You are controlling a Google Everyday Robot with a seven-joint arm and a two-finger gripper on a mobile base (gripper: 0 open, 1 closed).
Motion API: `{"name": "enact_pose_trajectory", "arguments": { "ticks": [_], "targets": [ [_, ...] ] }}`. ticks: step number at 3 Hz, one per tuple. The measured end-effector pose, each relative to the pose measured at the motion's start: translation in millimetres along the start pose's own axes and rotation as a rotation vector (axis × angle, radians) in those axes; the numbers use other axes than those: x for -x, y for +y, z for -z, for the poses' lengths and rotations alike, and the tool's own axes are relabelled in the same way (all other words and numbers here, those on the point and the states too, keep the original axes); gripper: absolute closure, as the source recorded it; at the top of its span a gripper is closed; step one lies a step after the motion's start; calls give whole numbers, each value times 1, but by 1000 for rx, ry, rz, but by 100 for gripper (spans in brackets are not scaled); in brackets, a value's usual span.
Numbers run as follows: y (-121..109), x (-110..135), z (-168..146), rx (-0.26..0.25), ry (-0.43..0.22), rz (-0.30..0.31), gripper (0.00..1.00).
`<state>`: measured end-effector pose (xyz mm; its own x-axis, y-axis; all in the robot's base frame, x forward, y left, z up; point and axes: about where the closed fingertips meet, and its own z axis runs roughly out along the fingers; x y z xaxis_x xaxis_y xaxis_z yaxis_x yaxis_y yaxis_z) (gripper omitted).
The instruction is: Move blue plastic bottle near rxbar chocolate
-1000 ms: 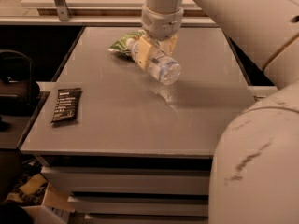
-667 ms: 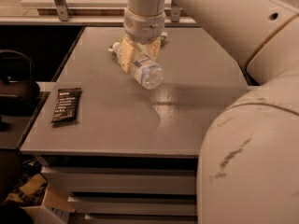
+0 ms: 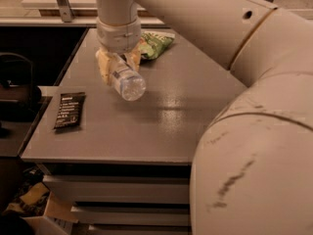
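Next, my gripper lets go of the blue plastic bottle close beside the rxbar chocolate, toward the green snack bag (image 3: 103,88).
My gripper (image 3: 117,66) hangs over the left half of the grey table (image 3: 166,126), shut on the blue plastic bottle (image 3: 126,81). The bottle lies tilted in the yellowish fingers (image 3: 103,67), its clear base pointing toward the camera, its cap hidden behind the gripper. It is held above the table top. The rxbar chocolate (image 3: 69,110), a flat black wrapper with white lettering, lies near the table's left edge, to the lower left of the bottle and apart from it.
A green snack bag (image 3: 155,42) lies at the back of the table, just right of the gripper. My large arm (image 3: 254,131) fills the right side of the view. A dark chair (image 3: 14,92) stands left of the table, with boxes (image 3: 44,209) on the floor.
The gripper has carried the bottle leftward across the table, from right of the green bag to left of it, closer to the black bar.
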<state>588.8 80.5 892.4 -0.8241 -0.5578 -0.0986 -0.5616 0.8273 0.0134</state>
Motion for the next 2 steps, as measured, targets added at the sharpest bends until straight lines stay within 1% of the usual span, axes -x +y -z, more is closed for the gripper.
{"name": "enact_pose_trajectory", "arguments": {
  "ticks": [1,2],
  "targets": [
    [16,6,-8,-40,7,5,100],
    [25,11,-17,-59,14,7,100]
  ]
}}
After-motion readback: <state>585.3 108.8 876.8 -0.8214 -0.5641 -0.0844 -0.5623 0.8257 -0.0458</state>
